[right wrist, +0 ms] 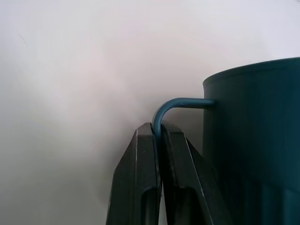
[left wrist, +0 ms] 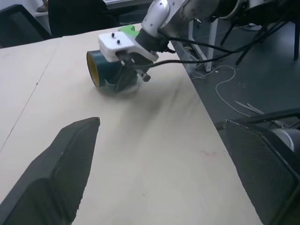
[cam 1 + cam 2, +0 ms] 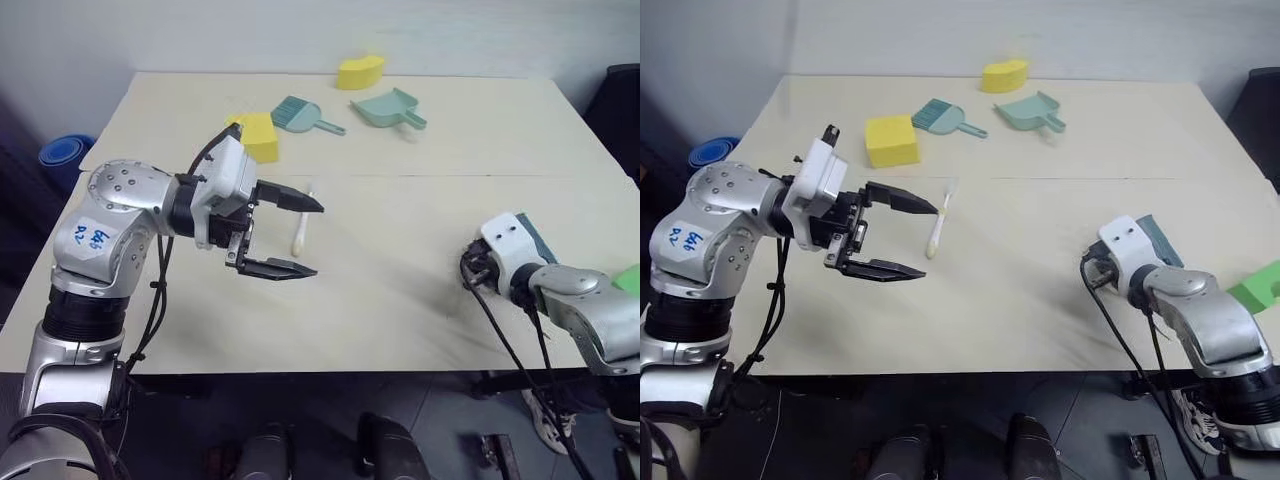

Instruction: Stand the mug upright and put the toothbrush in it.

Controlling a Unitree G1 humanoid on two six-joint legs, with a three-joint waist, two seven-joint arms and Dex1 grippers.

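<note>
Next, I close my left gripper on the middle of the slim white toothbrush (image 3: 302,223), between its two ends.
The dark teal mug (image 2: 105,70) lies on its side near the table's right edge, its yellow inside facing the back of the table. My right gripper (image 1: 158,127) is shut on the mug's thin handle (image 1: 165,108), with the white wrist over the mug (image 3: 535,240). The slim white toothbrush (image 3: 299,228) lies flat on the table near the middle. My left gripper (image 3: 318,240) hovers open just above and beside the toothbrush, its wide black fingers (image 2: 70,159) pointing toward the mug, nothing between them.
At the back of the table (image 3: 400,300) lie a teal hand brush (image 3: 303,115), a mint-green dustpan (image 3: 390,108) and two yellow sponges (image 3: 360,71) (image 3: 258,135). A green object (image 3: 628,278) sits at the right edge. A rolled-up blue mat (image 3: 65,155) stands off the table's left.
</note>
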